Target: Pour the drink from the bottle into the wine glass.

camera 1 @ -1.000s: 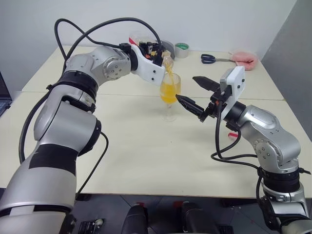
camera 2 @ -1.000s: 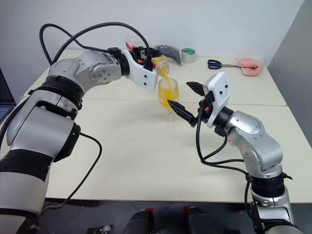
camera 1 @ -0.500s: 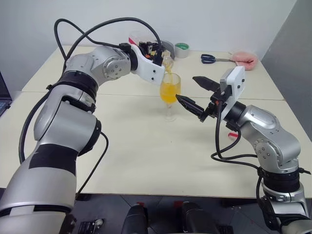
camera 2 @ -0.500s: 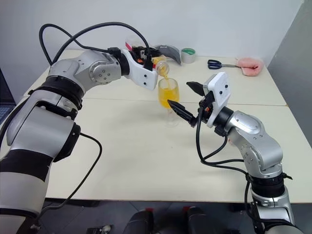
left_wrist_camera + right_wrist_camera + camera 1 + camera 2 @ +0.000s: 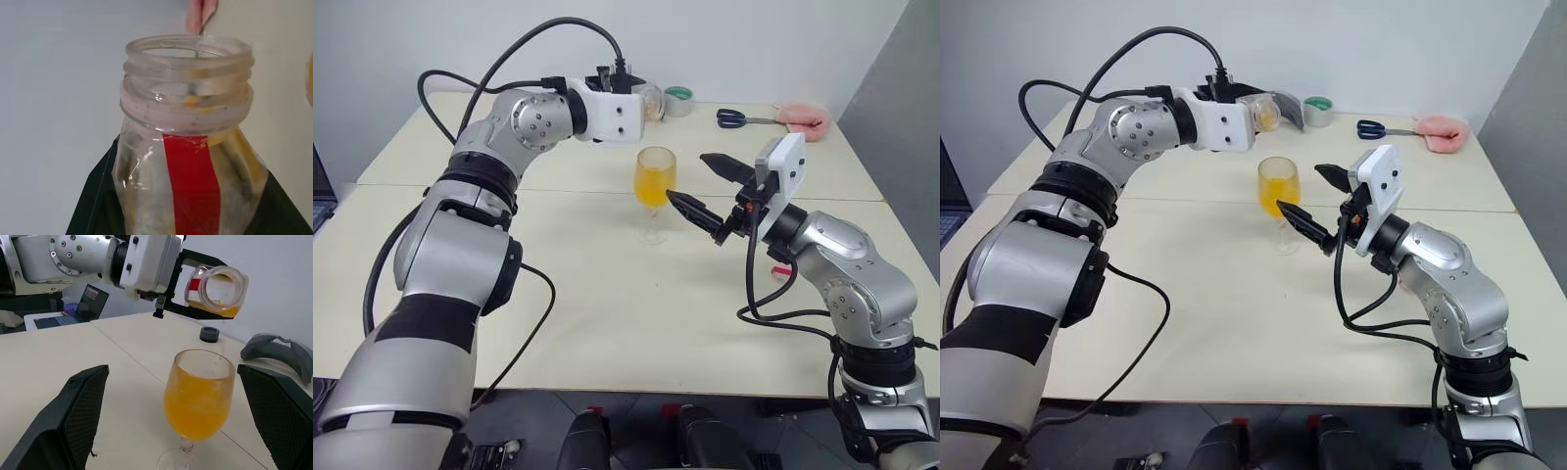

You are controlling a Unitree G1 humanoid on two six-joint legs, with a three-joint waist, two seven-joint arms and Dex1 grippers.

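Next, my left gripper sets the bottle free on the pale table (image 5: 546,233) between its own arm and the wine glass. The bottle is now above and behind the glass.
The wine glass (image 5: 655,186) stands on the pale table (image 5: 607,294), its bowl well filled with orange drink (image 5: 196,404). Above and behind it, my left gripper (image 5: 641,103) is shut on the bottle (image 5: 217,289). The bottle lies roughly level, uncapped, its open mouth still pointing to the right, a little drink pooled along its lower side. The left wrist view shows its neck and red stripe (image 5: 188,161) between the black fingers. My right gripper (image 5: 688,177) hovers just right of the glass bowl, open, both fingers pointing towards the glass without touching it.
At the table's far edge lie a tape roll (image 5: 678,98), blue-handled scissors (image 5: 739,117), a pink object (image 5: 803,117) and a grey curved piece (image 5: 1283,103). A small dark cap (image 5: 209,334) sits behind the glass. A laptop (image 5: 93,298) stands off to the left.
The left wrist has rolled back, raising the bottle from its pouring tilt to about level. The stream into the glass has stopped. The right gripper has not moved.
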